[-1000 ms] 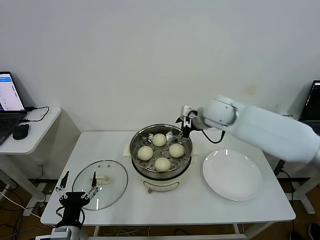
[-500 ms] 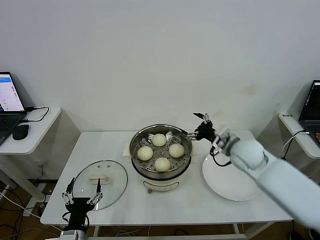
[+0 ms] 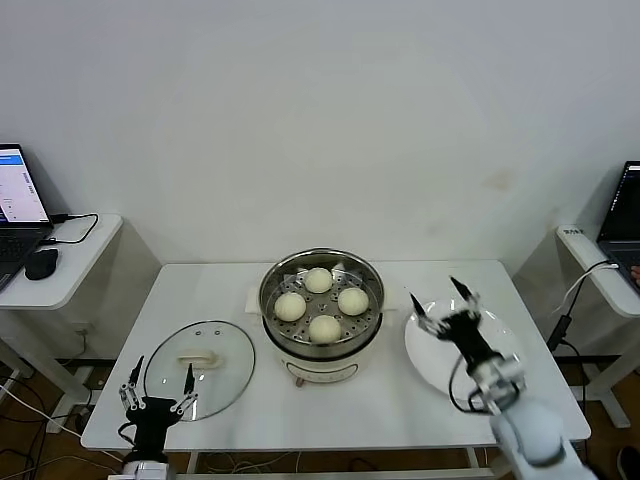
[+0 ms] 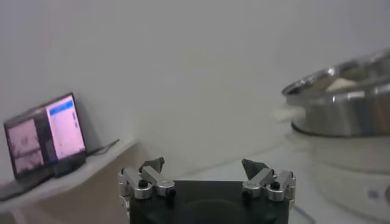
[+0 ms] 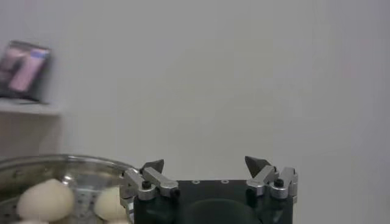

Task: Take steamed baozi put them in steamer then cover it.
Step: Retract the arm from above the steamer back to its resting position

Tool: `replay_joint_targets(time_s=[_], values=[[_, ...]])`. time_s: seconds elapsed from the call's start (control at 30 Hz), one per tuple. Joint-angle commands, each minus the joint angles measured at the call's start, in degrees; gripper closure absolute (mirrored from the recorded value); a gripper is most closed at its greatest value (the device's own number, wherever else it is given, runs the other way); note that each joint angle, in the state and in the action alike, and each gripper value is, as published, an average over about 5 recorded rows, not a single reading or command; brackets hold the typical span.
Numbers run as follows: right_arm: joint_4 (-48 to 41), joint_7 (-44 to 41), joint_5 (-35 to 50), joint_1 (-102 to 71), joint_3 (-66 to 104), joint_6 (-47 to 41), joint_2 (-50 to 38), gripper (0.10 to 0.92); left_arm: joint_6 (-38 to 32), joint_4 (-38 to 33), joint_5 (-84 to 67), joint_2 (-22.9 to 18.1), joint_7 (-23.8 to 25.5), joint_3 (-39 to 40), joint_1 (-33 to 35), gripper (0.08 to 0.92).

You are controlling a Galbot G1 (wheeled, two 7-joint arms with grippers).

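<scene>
The robot's left gripper should next move to the glass cover's cream handle (image 3: 189, 357) and close on its end away from the steamer, to lift the cover.
Several cream-white baozi (image 3: 318, 280) sit on the perforated tray inside the steel steamer (image 3: 322, 345) at the table's centre. The steamer is uncovered. The glass cover (image 3: 222, 375) with its cream handle (image 3: 197, 357) lies flat on the table to the steamer's left. At the cover's near edge my left gripper (image 3: 158, 385) stands open, holding nothing. Above the white plate (image 3: 428, 360), right of the steamer, my right gripper (image 3: 437, 295) is open and empty. The right wrist view shows the open right gripper (image 5: 204, 163) with two baozi (image 5: 46, 198) in the steamer (image 5: 61, 163) beyond. The left wrist view shows the left gripper (image 4: 203, 164) and the steamer (image 4: 347, 103).
A side table at the left holds a laptop (image 3: 20, 190) and a mouse (image 3: 42, 262). Another laptop (image 3: 628, 205) stands on a table at the right edge. A white wall rises behind the table.
My right arm has drawn back from the steamer's far right rim to above the white plate, its gripper open throughout. My left gripper has shifted slightly at the cover's near edge.
</scene>
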Motion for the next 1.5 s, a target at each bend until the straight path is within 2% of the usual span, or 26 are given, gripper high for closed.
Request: replay_joint_targets(time_s=[0.03, 0.17, 0.53, 0.77, 1.2, 1.5], values=[[1.85, 2.3, -10.74, -18.78, 17.17, 7.13, 18.69, 0.202, -1.68, 7.05, 40.15, 6.83, 1.47, -5.79, 0.6, 0.177], [0.73, 5.11, -10.56, -17.6, 19.39, 7.07, 19.56, 0.203, -1.63, 10.52, 47.3, 9.76, 2.62, -4.67, -0.18, 0.177], [0.74, 6.2, -11.69, -18.35, 21.37, 7.8, 21.91, 0.202, -2.48, 24.94, 50.56, 13.08, 3.38, 0.01, -15.14, 0.177], [-0.58, 6.8, -13.7, -18.89, 21.92, 9.63, 22.9, 0.203, -3.26, 28.73, 50.53, 12.97, 3.46, 2.71, -21.29, 0.177], [-2.0, 6.98, -14.69, -19.05, 22.15, 10.67, 23.22, 0.203, -3.65, 30.18, 49.96, 11.63, 4.31, 6.56, -24.54, 0.177], [-2.69, 6.95, -15.87, -19.39, 21.6, 11.08, 23.39, 0.203, -4.59, 36.12, 47.55, 10.14, 3.19, 7.82, -29.22, 0.177]])
